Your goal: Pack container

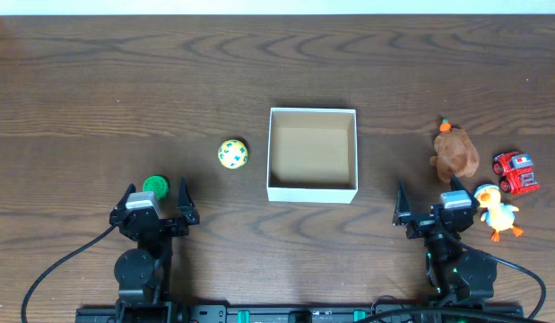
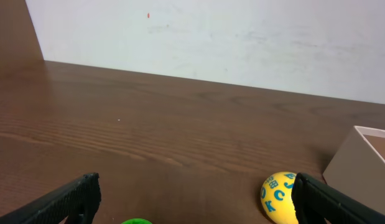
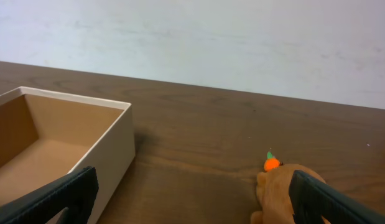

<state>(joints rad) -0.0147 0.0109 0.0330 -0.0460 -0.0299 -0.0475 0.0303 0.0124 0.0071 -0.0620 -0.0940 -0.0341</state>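
The red toy truck is beside the yellow duck toy, and my right gripper will go to it next and close on the truck's sides (image 1: 522, 168) by its grey roof.
The container (image 1: 313, 191), a square white-walled box with a tan inside, sits at the table's middle and holds nothing; its wall shows in the right wrist view (image 3: 105, 158) and its corner in the left wrist view (image 2: 360, 162). A yellow ball with blue letters (image 1: 232, 153) lies left of it, also in the left wrist view (image 2: 278, 196). A green round toy (image 1: 155, 186) lies just ahead of my open left gripper (image 1: 155, 205). My open right gripper (image 1: 436, 206) sits right of the box. A brown plush toy (image 1: 455, 152) lies ahead of it, also in the right wrist view (image 3: 276, 190).
A red toy truck (image 1: 515, 172) and a yellow duck toy (image 1: 497, 209) lie at the right, beside the right gripper. Black cables run from both grippers out to the sides and toward the table's front edge.
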